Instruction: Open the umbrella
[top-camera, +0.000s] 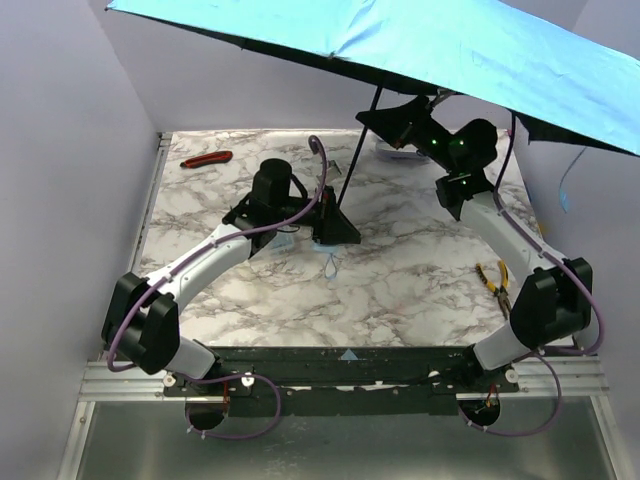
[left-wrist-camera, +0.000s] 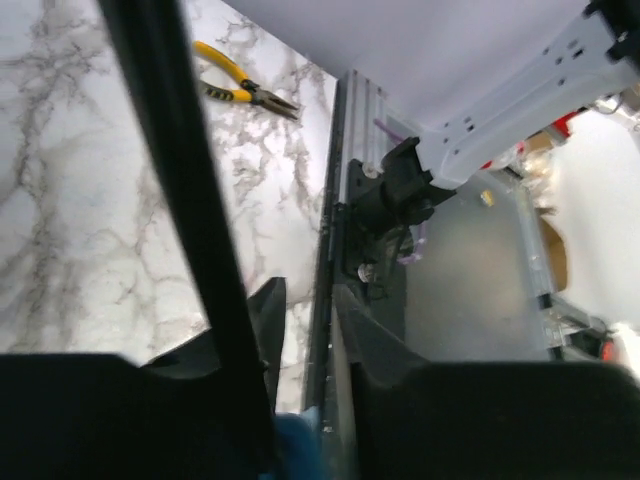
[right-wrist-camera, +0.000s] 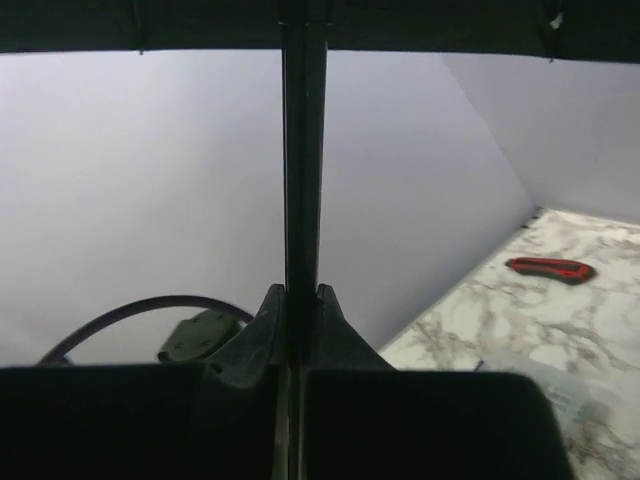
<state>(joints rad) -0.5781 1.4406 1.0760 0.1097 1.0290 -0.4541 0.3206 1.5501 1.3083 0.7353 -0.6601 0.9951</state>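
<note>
My right gripper needs to leave the open umbrella's handle, now held low over the marble table, on the bare marble (top-camera: 380, 288) near the table's front edge.
The umbrella is open. Its sky-blue canopy (top-camera: 420, 45) with black underside spreads across the top, tilted down to the right. The thin black shaft (top-camera: 355, 165) slants down to the blue handle, which is mostly hidden in my left gripper (top-camera: 335, 230) low over the marble table. In the left wrist view the shaft (left-wrist-camera: 190, 200) crosses the jaws and the blue handle (left-wrist-camera: 295, 445) sits deep between them. The left gripper (left-wrist-camera: 310, 300) is opening around the handle. My right gripper (top-camera: 380, 112) is shut on the shaft (right-wrist-camera: 303, 150) just under the canopy, its fingers (right-wrist-camera: 268, 310) pressed to both sides.
A red utility knife (top-camera: 207, 158) lies at the back left and also shows in the right wrist view (right-wrist-camera: 548, 268). Yellow-handled pliers (top-camera: 494, 277) lie by the right arm and show in the left wrist view (left-wrist-camera: 245, 85). Lavender walls enclose the table on three sides.
</note>
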